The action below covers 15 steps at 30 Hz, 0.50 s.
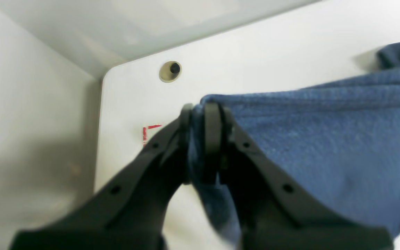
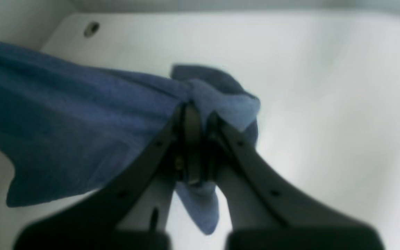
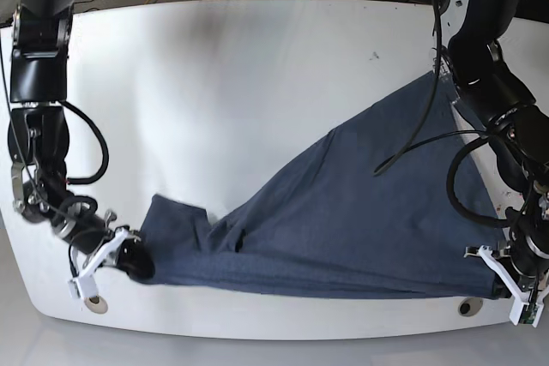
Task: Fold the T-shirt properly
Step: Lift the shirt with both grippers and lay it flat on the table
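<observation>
Next, my right gripper lets go of the T-shirt's edge on the bare white table (image 3: 187, 117) past the bunched cloth, away from the front edge.
The dark navy-grey T-shirt (image 3: 343, 212) lies stretched along the white table's (image 3: 240, 83) front edge, its far part reaching up to the right. No lettering shows. My left gripper (image 3: 495, 280) is shut on the shirt's edge at the front right corner; in the left wrist view the jaws (image 1: 203, 114) pinch the cloth (image 1: 325, 139), which runs off to the right. My right gripper (image 3: 137, 261) is shut on the bunched cloth at the front left; in the right wrist view it (image 2: 196, 111) clamps a fold of the shirt (image 2: 64, 121), held a little above the table.
A round hole (image 1: 170, 71) and a red mark (image 1: 149, 132) sit near the table's corner by the left gripper. Another hole (image 3: 93, 303) is at the front left corner. Cables hang from both arms. The table's front edge is close to both grippers.
</observation>
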Each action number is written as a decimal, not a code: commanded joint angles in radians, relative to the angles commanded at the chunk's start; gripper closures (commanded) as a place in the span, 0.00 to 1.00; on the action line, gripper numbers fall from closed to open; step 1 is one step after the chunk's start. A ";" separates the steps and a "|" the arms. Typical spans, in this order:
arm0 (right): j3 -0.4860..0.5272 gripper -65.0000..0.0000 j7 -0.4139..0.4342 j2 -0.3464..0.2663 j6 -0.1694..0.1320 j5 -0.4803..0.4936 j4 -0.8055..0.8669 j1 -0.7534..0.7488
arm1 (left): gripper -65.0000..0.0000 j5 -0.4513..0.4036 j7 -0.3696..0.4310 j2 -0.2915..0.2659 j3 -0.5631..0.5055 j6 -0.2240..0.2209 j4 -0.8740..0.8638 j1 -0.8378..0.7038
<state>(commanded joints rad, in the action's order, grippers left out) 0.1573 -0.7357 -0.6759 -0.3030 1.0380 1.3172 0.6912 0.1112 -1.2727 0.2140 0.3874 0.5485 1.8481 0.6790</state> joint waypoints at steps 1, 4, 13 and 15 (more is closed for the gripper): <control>0.025 1.00 -0.009 -0.009 -0.008 0.000 -0.008 0.055 | 1.00 -0.002 -0.006 0.000 0.008 0.000 0.044 0.011; 0.066 1.00 -0.040 -0.021 -0.038 0.000 -0.023 0.175 | 1.00 -0.002 -0.064 0.014 0.015 0.000 0.084 0.077; 0.101 1.00 -0.149 -0.051 -0.124 -0.002 -0.058 0.479 | 1.00 0.003 -0.094 0.097 -0.015 0.005 0.080 0.356; 0.101 1.00 -0.155 -0.064 -0.137 0.000 -0.054 0.491 | 1.00 0.003 -0.094 0.098 -0.048 0.006 0.080 0.379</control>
<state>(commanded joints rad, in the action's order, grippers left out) 0.2585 -0.8907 -0.7403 -0.4396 1.0380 1.2635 1.1822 0.1143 -1.3663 0.3122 0.3399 0.5547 1.9279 1.0579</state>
